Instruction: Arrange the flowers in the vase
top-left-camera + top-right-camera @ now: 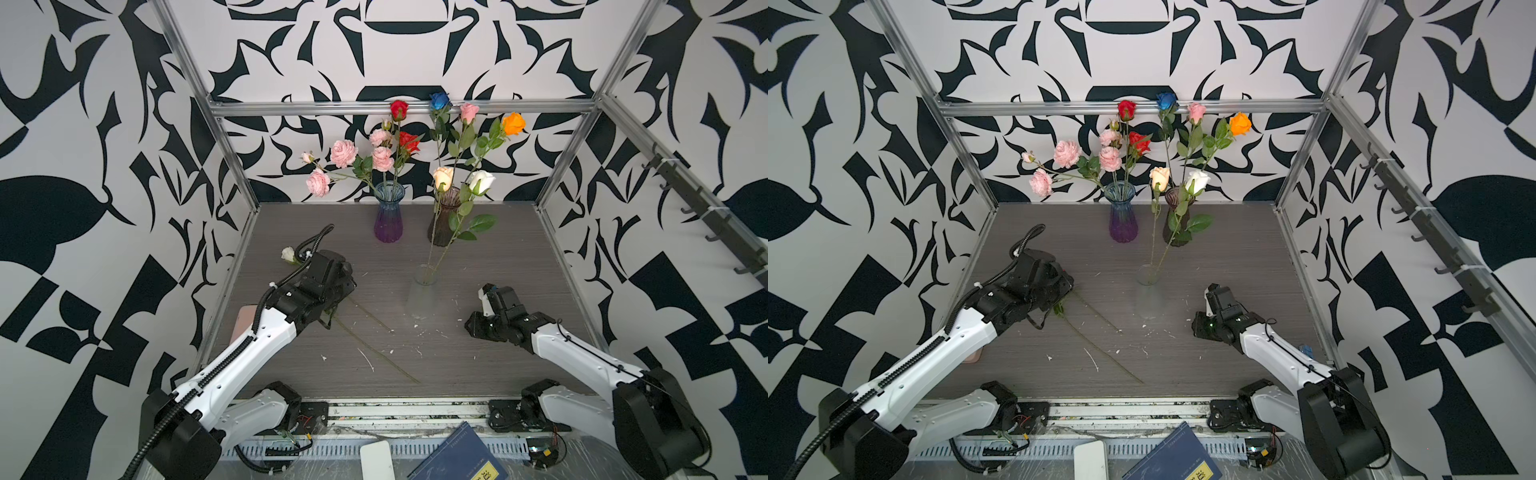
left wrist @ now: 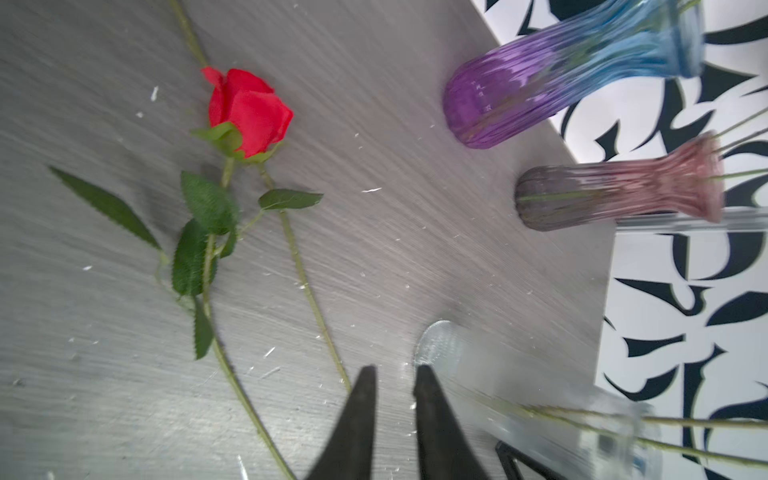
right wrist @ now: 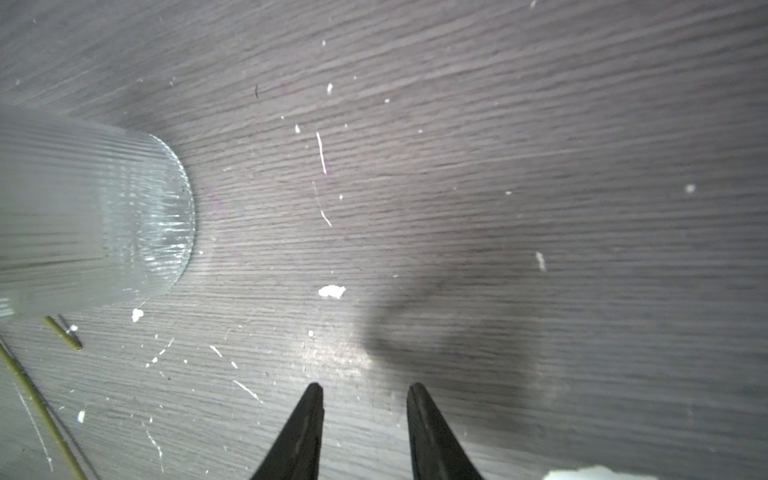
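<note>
My empty left gripper needs to take the red rose first, by its stem [image 2: 216, 342] below the leaves, because the red rose's bloom lies over the white rose's stem.
A red rose [image 2: 249, 112] lies flat on the grey table [image 1: 478, 365]; my left arm hides it in both top views. A white rose [image 1: 288, 254] lies beside that arm, and two bare stems [image 1: 374, 353] run out from under it. My left gripper [image 2: 395, 370] hovers well above the table, open a little, with nothing between its fingers. The clear vase [image 1: 424, 286] holds a cream rose [image 1: 443, 178] and a white rose [image 1: 482, 181]. My right gripper [image 3: 365, 386] is open and empty, right of the clear vase [image 3: 91, 208].
At the back, a blue-purple vase [image 1: 389, 216] holds a pink spray and red roses. A brown vase [image 1: 444, 216] holds blue, pink and orange roses. A pink phone [image 1: 245, 320] lies under my left arm. A blue book [image 1: 457, 457] lies past the front rail.
</note>
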